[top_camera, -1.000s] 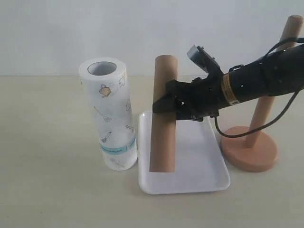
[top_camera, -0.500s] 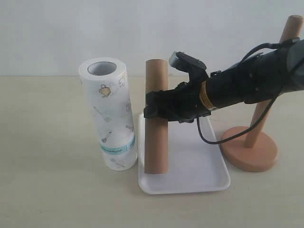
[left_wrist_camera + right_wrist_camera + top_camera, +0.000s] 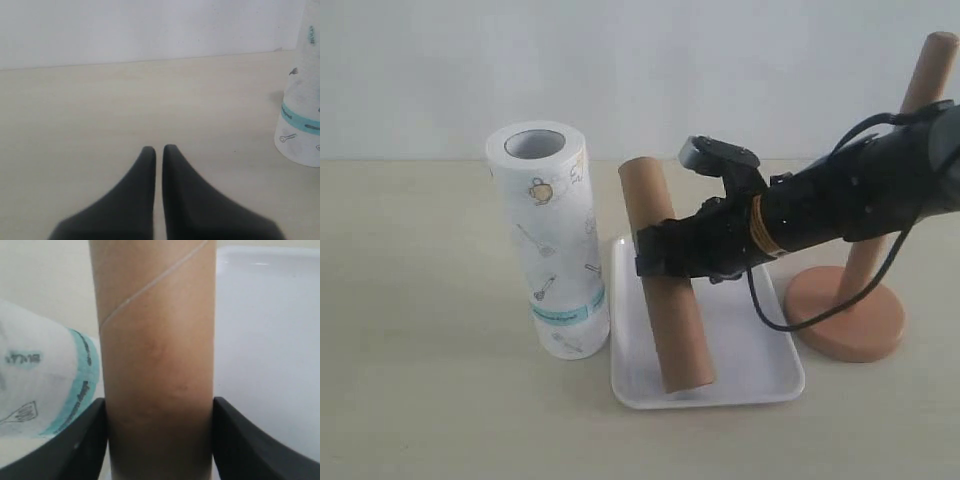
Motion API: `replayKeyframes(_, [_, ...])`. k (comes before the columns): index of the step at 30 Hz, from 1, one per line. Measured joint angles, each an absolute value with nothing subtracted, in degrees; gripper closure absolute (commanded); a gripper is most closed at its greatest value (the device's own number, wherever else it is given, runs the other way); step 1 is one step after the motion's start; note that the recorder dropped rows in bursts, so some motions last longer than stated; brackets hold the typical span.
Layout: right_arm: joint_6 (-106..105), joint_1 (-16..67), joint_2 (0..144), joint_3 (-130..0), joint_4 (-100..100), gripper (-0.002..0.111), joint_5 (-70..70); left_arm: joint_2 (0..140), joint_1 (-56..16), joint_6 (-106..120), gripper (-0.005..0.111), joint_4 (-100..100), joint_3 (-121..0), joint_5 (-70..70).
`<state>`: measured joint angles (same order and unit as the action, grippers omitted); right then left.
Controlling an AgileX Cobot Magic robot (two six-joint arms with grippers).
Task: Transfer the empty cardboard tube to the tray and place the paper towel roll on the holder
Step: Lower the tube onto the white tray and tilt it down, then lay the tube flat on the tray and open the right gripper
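Observation:
My right gripper needs to release the cardboard tube so it lies lengthwise around the middle of the white tray (image 3: pixel 687 308).
The brown cardboard tube (image 3: pixel 665 280) leans over the white tray (image 3: pixel 750 350), its lower end down in the tray near the front rim. My right gripper (image 3: pixel 660 250) is shut on the tube's middle; in the right wrist view both dark fingers press its sides (image 3: pixel 160 365). The white paper towel roll (image 3: pixel 548 240) stands upright on the table just left of the tray, and its teal-banded end (image 3: pixel 300 115) shows in the left wrist view. The wooden holder (image 3: pixel 845 310) stands right of the tray, its dowel partly behind my right arm. My left gripper (image 3: pixel 159 149) is shut, holding nothing, over bare table.
A pale wall rises behind the beige table (image 3: pixel 420 380). The right arm's black cable (image 3: pixel 790 320) loops down over the tray's right edge toward the holder's base.
The right gripper has tilted the tube from upright to a lean, top to the left, and lowered its bottom end onto the tray. The roll and holder have not moved.

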<state>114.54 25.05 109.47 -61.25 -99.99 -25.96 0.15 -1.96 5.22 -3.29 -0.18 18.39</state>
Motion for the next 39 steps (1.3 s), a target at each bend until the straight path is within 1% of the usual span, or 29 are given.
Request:
replayKeyframes(5, [113.2,25.0,109.5,-61.0,-100.1,0.108,-22.9,0.2,-2.0,5.2,0.103,-3.3,-0.2,18.4])
replayKeyframes(21, [119.6,25.0,112.7,-60.9,-100.0,0.108,-17.8,0.2,-2.0,5.2,0.103,-3.3,-0.2,18.4])
replayKeyframes(23, [120.0,25.0,112.7,-60.9,-100.0,0.104,-17.7,0.2,-2.0,5.2,0.103,-3.3,-0.2,18.4])
replayKeyframes(26, [120.2,25.0,112.7,-60.9,-99.4,0.092,-17.7,0.2,-2.0,5.2,0.103,-3.3,-0.2,18.4])
replayKeyframes(29, [120.2,25.0,112.7,-60.9,-99.0,0.083,-17.5,0.2,-2.0,5.2,0.103,-3.3,-0.2,18.4])
replayKeyframes(39, [120.5,25.0,112.7,-60.9,-98.9,0.082,-17.7,0.2,-2.0,5.2,0.103,-3.3,-0.2,18.4])
